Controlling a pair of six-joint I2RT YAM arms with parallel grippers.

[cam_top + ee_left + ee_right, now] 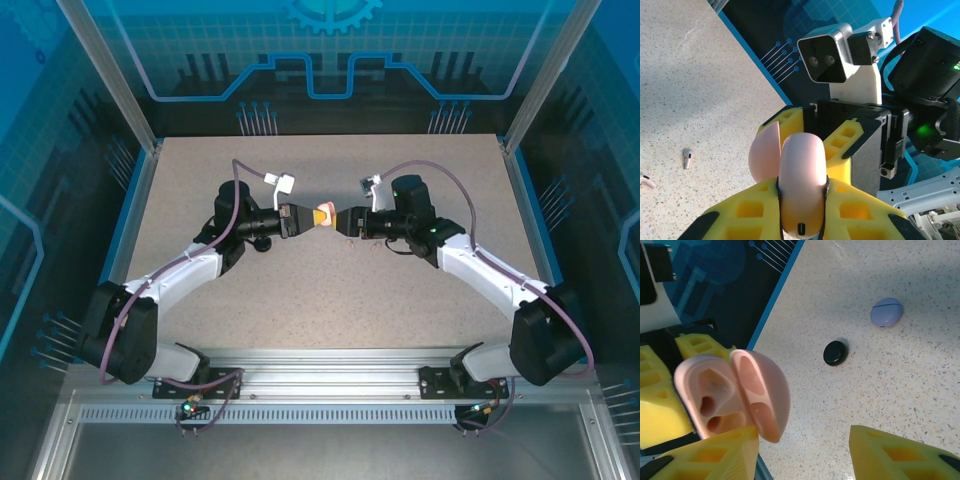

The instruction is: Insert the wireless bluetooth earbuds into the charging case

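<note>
The charging case's open hollows face across toward my right gripper, so that gripper should hold the charging case while my left gripper takes the charging case's base (802, 207), with the hollows up.
My left gripper (802, 202) is shut on a pale pink charging case (801, 185), held above the middle of the table (324, 214). The case's lid (762, 392) stands open, and the two earbud wells inside (710, 410) look hollow. Facing it from the right, my right gripper (805, 457) is open with nothing between its yellow fingers (902, 455); its left finger sits just under the lid. Two small stemmed earbuds lie on the table below: a greyish one (687, 158) and a pale one (646, 181) at the frame's edge.
A shut black round case (835, 352) and a shut lilac case (886, 312) lie on the speckled tabletop beyond the right gripper. A blue-edged side wall (775, 315) runs beyond. The right arm's wrist camera (827, 52) faces the left gripper at close range.
</note>
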